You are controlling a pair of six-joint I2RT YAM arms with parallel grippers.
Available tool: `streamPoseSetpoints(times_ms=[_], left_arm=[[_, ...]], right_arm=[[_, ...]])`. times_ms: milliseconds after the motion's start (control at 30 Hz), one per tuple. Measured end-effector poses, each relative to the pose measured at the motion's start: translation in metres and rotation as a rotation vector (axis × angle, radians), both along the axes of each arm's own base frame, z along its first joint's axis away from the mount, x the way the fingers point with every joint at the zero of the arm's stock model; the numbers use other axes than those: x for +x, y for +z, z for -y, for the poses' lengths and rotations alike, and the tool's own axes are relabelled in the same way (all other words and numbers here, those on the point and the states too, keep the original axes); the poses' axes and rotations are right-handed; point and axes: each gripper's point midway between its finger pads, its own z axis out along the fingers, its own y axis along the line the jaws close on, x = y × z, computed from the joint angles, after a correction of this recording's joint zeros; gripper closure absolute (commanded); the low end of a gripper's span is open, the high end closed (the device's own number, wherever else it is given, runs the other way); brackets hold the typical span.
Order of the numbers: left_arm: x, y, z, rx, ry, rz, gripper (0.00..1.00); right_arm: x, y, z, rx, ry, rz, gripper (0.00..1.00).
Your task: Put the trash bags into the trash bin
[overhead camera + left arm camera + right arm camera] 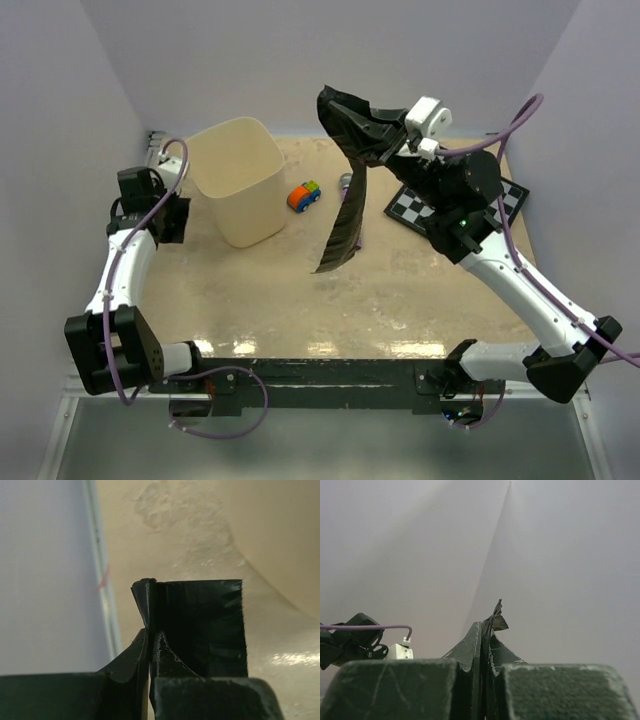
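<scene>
Next, my left gripper releases the folded black film piece on the bare table (165,246) between the cream trash bin and the wall.
The cream trash bin (240,180) stands upright at the back left, and its wall fills the right of the left wrist view (280,535). My right gripper (392,143) is raised high and shut on a dark glossy trash bag (350,120), which hangs down in a long strip above the table (340,245), to the right of the bin. A scrap of film sticks out between the closed jaws (487,630). My left gripper (172,222) is low beside the bin's left wall. It is shut (150,635) on a flat folded black film piece with a serrated edge (210,625).
An orange, blue and green toy car (304,195) lies just right of the bin. A purple cylinder (345,183) is partly hidden behind the hanging bag. A black-and-white chequered board (505,200) lies at the back right under my right arm. Walls close in on three sides.
</scene>
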Motion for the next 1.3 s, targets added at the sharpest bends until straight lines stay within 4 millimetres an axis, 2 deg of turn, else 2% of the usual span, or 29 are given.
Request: streamPoseSetpoints(times_ms=[67, 167, 267, 400, 433, 467, 500, 567, 600, 667, 833, 967, 1067, 1200, 1300], left_arm=[[0.007, -0.011, 0.01, -0.061, -0.023, 0.004, 1.0], [0.032, -0.027, 0.01, -0.124, -0.021, 0.024, 1.0], [0.075, -0.034, 0.006, -0.189, -0.016, 0.085, 1.0], [0.138, -0.04, -0.01, -0.233, 0.007, 0.138, 1.0], [0.146, -0.049, -0.015, -0.232, 0.02, 0.121, 1.0], [0.152, -0.068, -0.017, -0.243, 0.03, 0.084, 1.0], [0.151, -0.091, -0.02, -0.251, 0.047, 0.035, 1.0], [0.135, -0.143, -0.02, -0.27, 0.08, -0.099, 1.0], [0.136, -0.15, -0.02, -0.271, 0.075, -0.107, 1.0], [0.135, -0.145, -0.021, -0.26, 0.078, -0.105, 1.0], [0.118, -0.148, -0.019, -0.25, 0.08, -0.128, 1.0], [0.11, -0.148, -0.026, -0.212, 0.104, -0.153, 1.0], [0.103, -0.148, -0.036, -0.148, 0.122, -0.155, 0.93], [0.099, -0.148, -0.043, -0.097, 0.134, -0.156, 1.0], [0.097, -0.148, -0.045, -0.083, 0.132, -0.161, 1.0]], right_arm=[[0.003, -0.005, -0.001, -0.025, -0.011, -0.011, 1.0], [0.006, -0.006, -0.002, -0.054, -0.026, -0.012, 1.0], [0.008, -0.002, -0.003, -0.069, -0.037, -0.003, 1.0], [0.008, 0.004, -0.002, -0.079, -0.05, 0.012, 1.0], [0.008, 0.005, -0.001, -0.079, -0.052, 0.016, 1.0], [0.008, 0.006, -0.002, -0.081, -0.054, 0.018, 1.0], [0.008, 0.007, -0.002, -0.08, -0.055, 0.02, 1.0], [0.009, 0.007, -0.002, -0.081, -0.058, 0.022, 1.0], [0.01, 0.007, -0.002, -0.081, -0.06, 0.022, 1.0], [0.011, 0.006, -0.003, -0.084, -0.064, 0.022, 1.0], [0.018, 0.003, -0.004, -0.084, -0.082, 0.012, 1.0], [0.022, 0.0, -0.007, -0.084, -0.083, 0.006, 1.0], [0.026, -0.003, -0.01, -0.089, -0.082, -0.002, 1.0], [0.028, -0.006, -0.013, -0.088, -0.075, -0.013, 1.0], [0.028, -0.006, -0.013, -0.085, -0.072, -0.016, 1.0]])
